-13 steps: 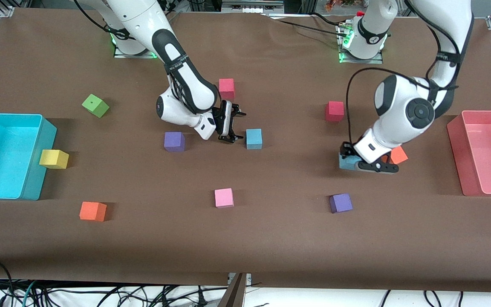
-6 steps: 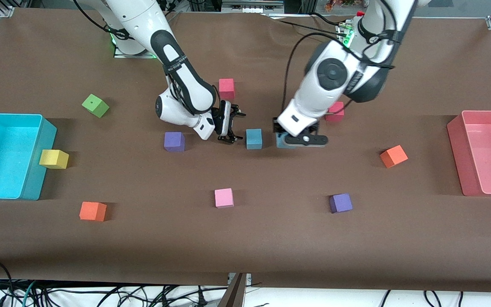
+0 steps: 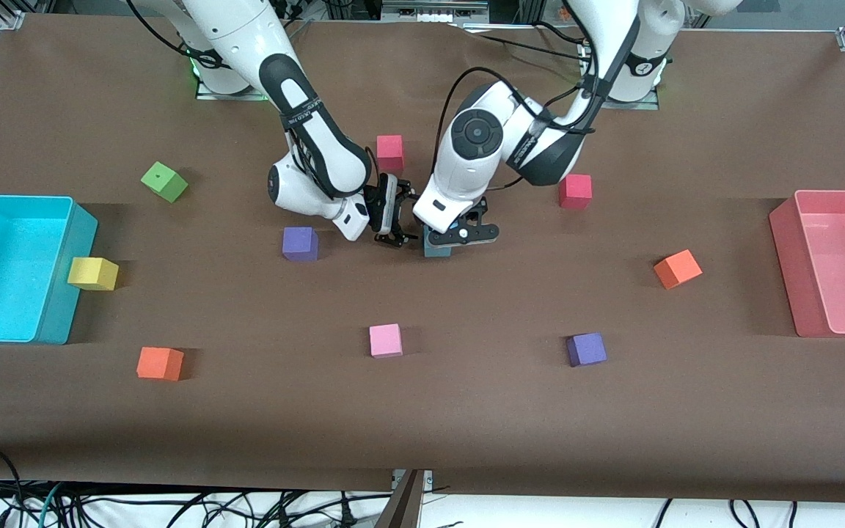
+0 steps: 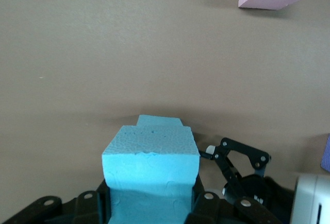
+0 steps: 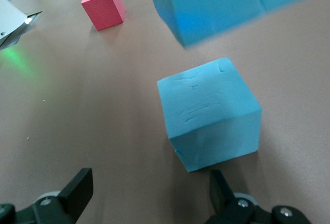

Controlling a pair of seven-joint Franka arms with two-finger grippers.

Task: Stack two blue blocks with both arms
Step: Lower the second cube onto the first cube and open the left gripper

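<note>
Next, my left gripper releases its blue block on top of the blue block resting on the table [image 3: 436,242] [image 4: 158,149].
One blue block [image 3: 436,250] rests on the table near the middle; it also shows in the right wrist view [image 5: 209,113] and peeks out in the left wrist view [image 4: 160,120]. My left gripper [image 3: 459,233] is shut on the second blue block [image 4: 150,167] and holds it just above the first one. The held block shows blurred in the right wrist view [image 5: 227,2]; in the front view the gripper hides it. My right gripper [image 3: 393,218] is open and empty, low beside the resting block toward the right arm's end, fingers [image 5: 77,188] spread.
A purple cube [image 3: 300,243] and a red cube [image 3: 390,152] lie near the right gripper. Another red cube [image 3: 575,191], an orange cube [image 3: 678,268], a pink cube [image 3: 386,340] and a purple cube [image 3: 586,349] lie around. A cyan bin [image 3: 63,323] and a red bin [image 3: 785,242] stand at the table's ends.
My left arm has carried the blue block from beside the orange cube toward the middle and now holds it over the other blue block. The right arm has stayed in place.
</note>
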